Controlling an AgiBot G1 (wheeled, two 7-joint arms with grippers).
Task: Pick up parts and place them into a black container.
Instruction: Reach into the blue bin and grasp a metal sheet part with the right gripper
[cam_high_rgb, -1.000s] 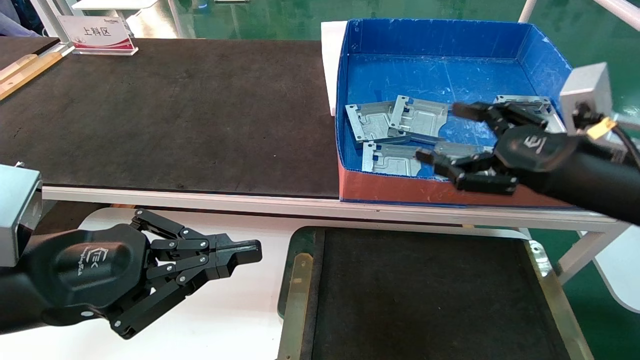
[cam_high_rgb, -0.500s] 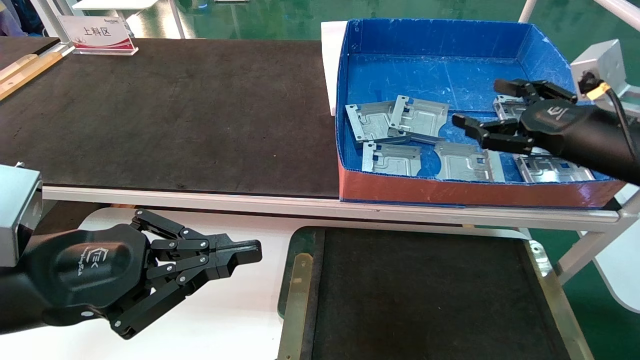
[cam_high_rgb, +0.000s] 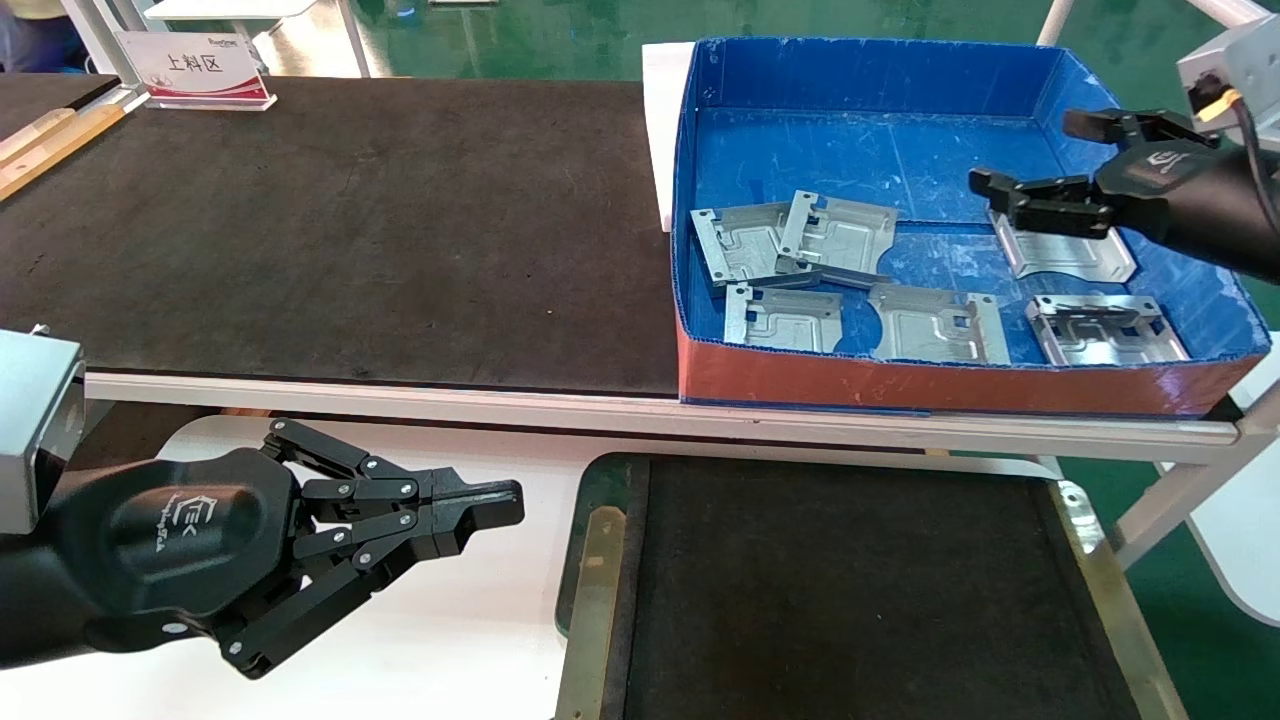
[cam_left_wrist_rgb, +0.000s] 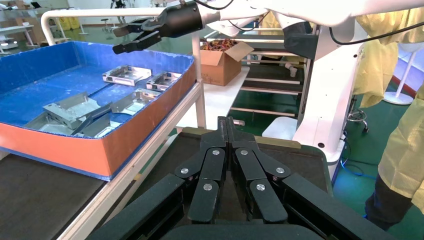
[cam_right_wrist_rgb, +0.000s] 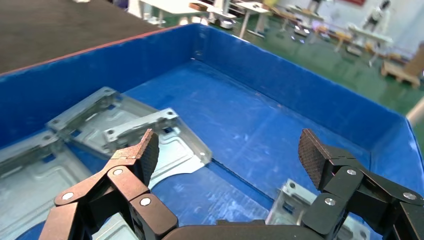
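The robot's right gripper needs to close on the side edge (cam_high_rgb: 1005, 245) of the silver-grey part below it, the edge that faces the two overlapping parts.
Several silver-grey parts (cam_high_rgb: 938, 323) lie flat inside the blue box (cam_high_rgb: 950, 385); two at its left overlap (cam_high_rgb: 790, 245). My right gripper (cam_high_rgb: 1022, 152) hangs open above the box's far right area, over one part (cam_high_rgb: 1065, 255), touching nothing. The right wrist view shows the right gripper (cam_right_wrist_rgb: 227, 150) empty, blue floor under the gap, parts (cam_right_wrist_rgb: 165, 145) to one side and another (cam_right_wrist_rgb: 295, 200) below. The left gripper (cam_high_rgb: 510, 500) is shut and empty, parked left of the black container (cam_high_rgb: 600, 560). From the left wrist, the left gripper (cam_left_wrist_rgb: 226, 120) points over the container (cam_left_wrist_rgb: 295, 152).
A long black mat (cam_high_rgb: 350, 230) covers the table left of the blue box, with a sign (cam_high_rgb: 195, 65) at its far end. The white table rail (cam_high_rgb: 400, 395) runs between box and container. A cardboard box (cam_left_wrist_rgb: 222, 62) and a person in yellow (cam_left_wrist_rgb: 400, 125) stand beyond.
My right gripper has risen from the box's front and moved back toward its far right corner, staying open and uncovering the parts beneath. The left arm has not moved.
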